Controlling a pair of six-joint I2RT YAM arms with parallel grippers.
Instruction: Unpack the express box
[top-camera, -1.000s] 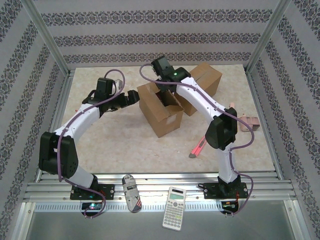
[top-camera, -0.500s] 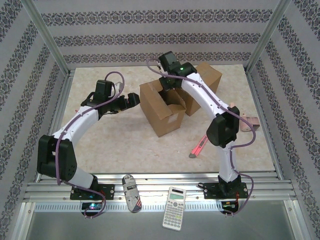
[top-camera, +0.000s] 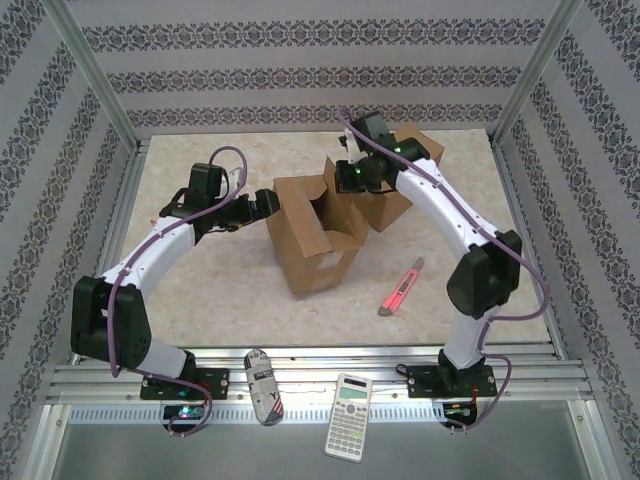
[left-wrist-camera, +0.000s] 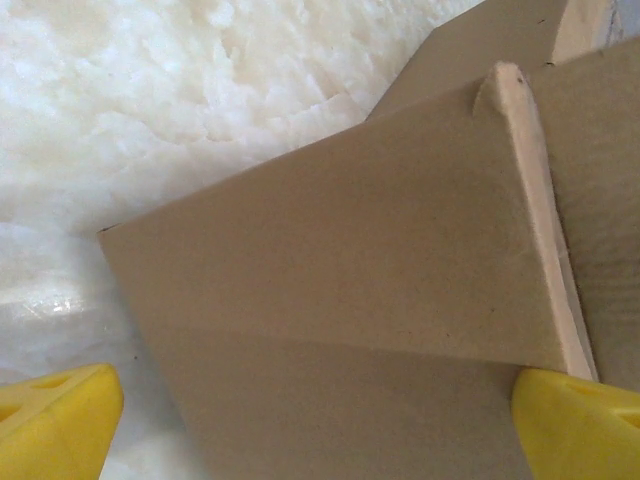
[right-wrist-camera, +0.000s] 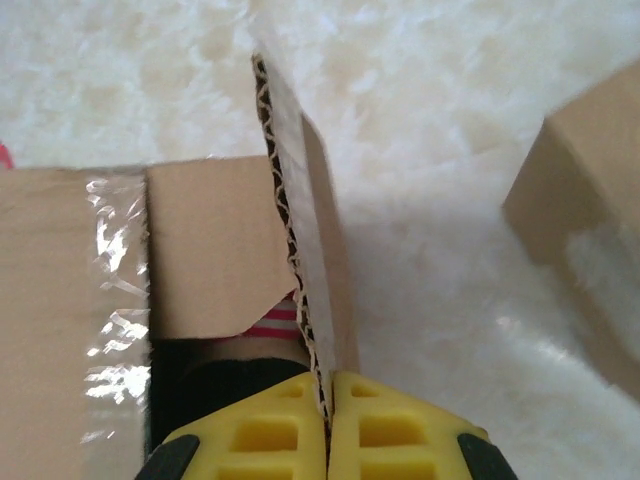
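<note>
My right gripper is on the flap's far end and the express box is tilting, so I need to open my right gripper and grab the flap nearer its middle (top-camera: 348, 214).
The express box (top-camera: 303, 238) is a brown cardboard carton in the middle of the table, tilted, with its top open. My right gripper (top-camera: 346, 180) is shut on one upright flap (right-wrist-camera: 300, 240), whose corrugated edge runs down between the yellow fingertips (right-wrist-camera: 258, 430). Inside the box show a red-and-white striped item (right-wrist-camera: 272, 322) and something dark (right-wrist-camera: 215, 385). My left gripper (top-camera: 267, 199) stands open against the box's left side. The cardboard wall (left-wrist-camera: 340, 300) lies between its yellow fingertips (left-wrist-camera: 55, 420), and a gap shows at the left fingertip.
A second, closed cardboard box (top-camera: 405, 170) stands just behind the right arm. A red utility knife (top-camera: 400, 288) lies on the mat at the front right. A calculator (top-camera: 349, 403) and a small patterned case (top-camera: 262, 385) rest on the front rail.
The right gripper has shut on the flap and swung right, pulling it up. The box has tipped and slid toward the front left. The left gripper stays open against it.
</note>
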